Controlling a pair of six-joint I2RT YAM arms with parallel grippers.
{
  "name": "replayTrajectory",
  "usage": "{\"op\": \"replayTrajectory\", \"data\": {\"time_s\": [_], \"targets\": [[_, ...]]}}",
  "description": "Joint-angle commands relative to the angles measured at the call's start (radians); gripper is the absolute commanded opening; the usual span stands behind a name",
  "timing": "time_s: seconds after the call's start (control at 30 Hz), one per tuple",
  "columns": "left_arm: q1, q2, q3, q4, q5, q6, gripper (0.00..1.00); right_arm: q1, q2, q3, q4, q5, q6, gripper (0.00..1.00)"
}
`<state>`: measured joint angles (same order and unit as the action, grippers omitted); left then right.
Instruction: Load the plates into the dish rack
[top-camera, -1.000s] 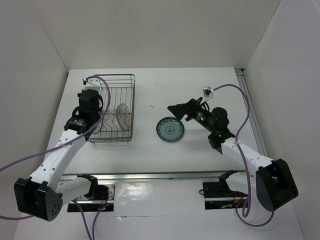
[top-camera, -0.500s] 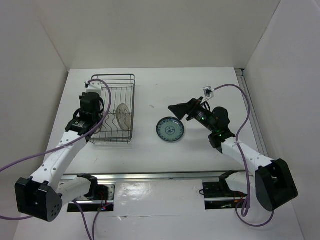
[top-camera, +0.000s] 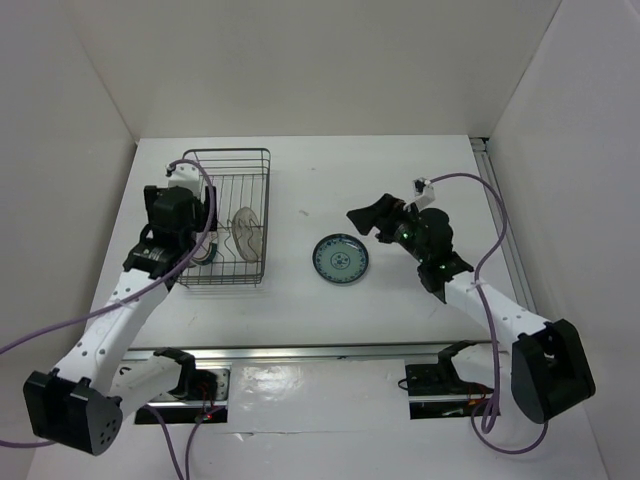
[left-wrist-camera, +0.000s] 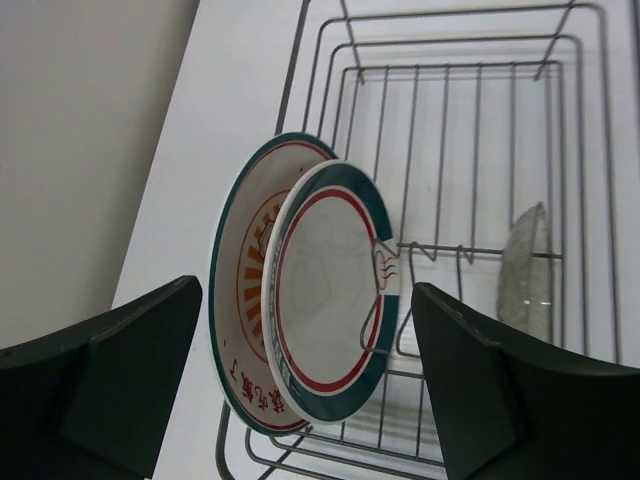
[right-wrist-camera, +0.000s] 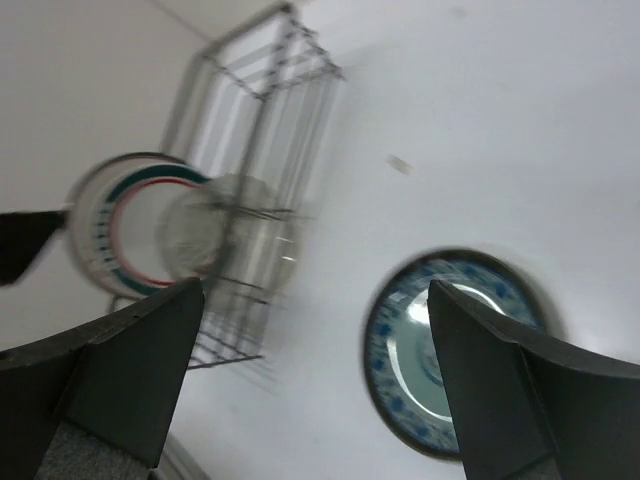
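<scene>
The robot's right gripper should next close on the teal-blue plate's rim, at the side (top-camera: 366, 264) farthest away from the dish rack.
The dish rack (top-camera: 266, 190) stands at the left of the table. My left gripper (top-camera: 198, 248) hangs open over its near left end, its fingers (left-wrist-camera: 110, 375) on either side of two plates that stand upright between the prongs, apart from both. These are the white plate with the orange sunburst (left-wrist-camera: 243, 300) and the green-and-red rimmed plate (left-wrist-camera: 325, 300). The translucent grey plate (top-camera: 246, 231) stands further right in the rack (left-wrist-camera: 450, 70). A teal-blue plate (top-camera: 340, 259) lies flat on the table. My right gripper (top-camera: 368, 218) hovers open just right of it, holding nothing; its wrist view is blurred.
White walls close the table in at the back and both sides. A metal rail (top-camera: 320, 352) runs along the near edge between the arm bases. Purple cables (top-camera: 485, 240) loop beside both arms.
My left gripper has gone from shut to open, letting go of the green-and-red rimmed plate in the rack. The right gripper has shifted slightly to the right.
</scene>
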<state>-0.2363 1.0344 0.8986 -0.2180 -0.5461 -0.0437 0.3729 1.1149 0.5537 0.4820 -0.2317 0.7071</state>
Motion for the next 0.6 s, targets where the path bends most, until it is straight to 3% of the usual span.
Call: {"op": "replayTrajectory", "data": {"time_s": [0.0,0.07,0.17,0.27,0.57], "targets": [[-0.001,-0.098,0.053,0.022,0.132,-0.082,1.00,-0.008,0.058,0.077,-0.394,0.248,-0.002,1.00],[-0.001,-0.129,0.053,0.022,0.207,-0.126,1.00,-0.008,0.115,0.077,-0.422,0.249,0.021,1.00],[-0.001,-0.162,0.053,0.055,0.462,-0.186,1.00,0.011,0.178,0.046,-0.439,0.261,0.055,0.97],[-0.001,-0.151,0.065,0.065,0.605,-0.200,1.00,0.021,0.233,0.028,-0.416,0.270,0.087,0.94],[-0.001,-0.089,0.111,0.012,0.696,-0.194,1.00,0.099,0.394,0.037,-0.341,0.293,0.117,0.75]]}}
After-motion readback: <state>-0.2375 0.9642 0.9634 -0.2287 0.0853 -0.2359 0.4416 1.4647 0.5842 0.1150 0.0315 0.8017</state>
